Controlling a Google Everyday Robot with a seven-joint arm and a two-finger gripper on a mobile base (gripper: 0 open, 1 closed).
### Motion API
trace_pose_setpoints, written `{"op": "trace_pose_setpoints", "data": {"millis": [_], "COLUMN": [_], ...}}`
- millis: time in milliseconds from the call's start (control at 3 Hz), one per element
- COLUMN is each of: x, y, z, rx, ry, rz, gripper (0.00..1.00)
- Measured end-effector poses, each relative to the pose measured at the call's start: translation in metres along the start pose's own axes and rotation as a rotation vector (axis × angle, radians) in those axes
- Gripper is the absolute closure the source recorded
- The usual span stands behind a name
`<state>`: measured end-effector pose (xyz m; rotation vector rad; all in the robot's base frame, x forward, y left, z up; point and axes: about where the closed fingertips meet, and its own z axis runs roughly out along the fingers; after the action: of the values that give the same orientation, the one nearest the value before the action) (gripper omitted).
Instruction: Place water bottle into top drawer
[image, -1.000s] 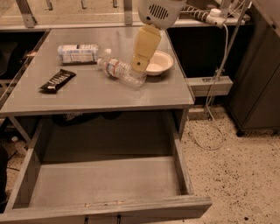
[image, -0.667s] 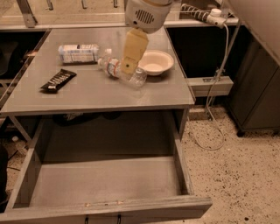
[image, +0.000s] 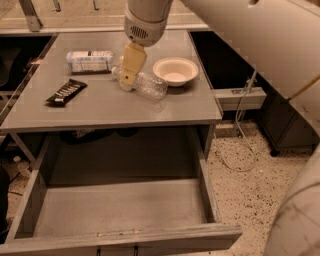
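Note:
The robot's gripper should next close around the middle of the clear water bottle (image: 138, 82), the one that lies beside the white bowl.
The water bottle (image: 148, 85), clear ribbed plastic, lies on its side on the grey table top (image: 100, 107), just left of a bowl. My gripper (image: 128, 80) hangs from the white arm and is down over the bottle's neck end, its tan finger (image: 131, 62) in front of the cap, which is hidden. The top drawer (image: 120, 207) stands pulled out below the table's front edge, wide, grey and with nothing in it.
A white bowl (image: 175, 71) stands right of the bottle. A bottle with a wide white-and-blue label (image: 90, 60) lies at the back left. A dark snack bar (image: 66, 92) lies at the left. My white arm (image: 260, 40) fills the upper right. Cables lie on the speckled floor (image: 250, 180).
My gripper has moved left and down, from above the bowl's edge to the water bottle's neck end. The bottle and the drawer have not moved.

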<state>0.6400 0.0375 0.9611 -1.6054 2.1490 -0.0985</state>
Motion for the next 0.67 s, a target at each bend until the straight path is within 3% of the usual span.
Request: {"op": "trace_pose_setpoints", "data": {"millis": [667], "x": [-0.014], "y": [-0.013], "z": [0.042], "rx": [0.002], "ry": [0.035], "rz": [-0.016], "gripper": [0.0]}}
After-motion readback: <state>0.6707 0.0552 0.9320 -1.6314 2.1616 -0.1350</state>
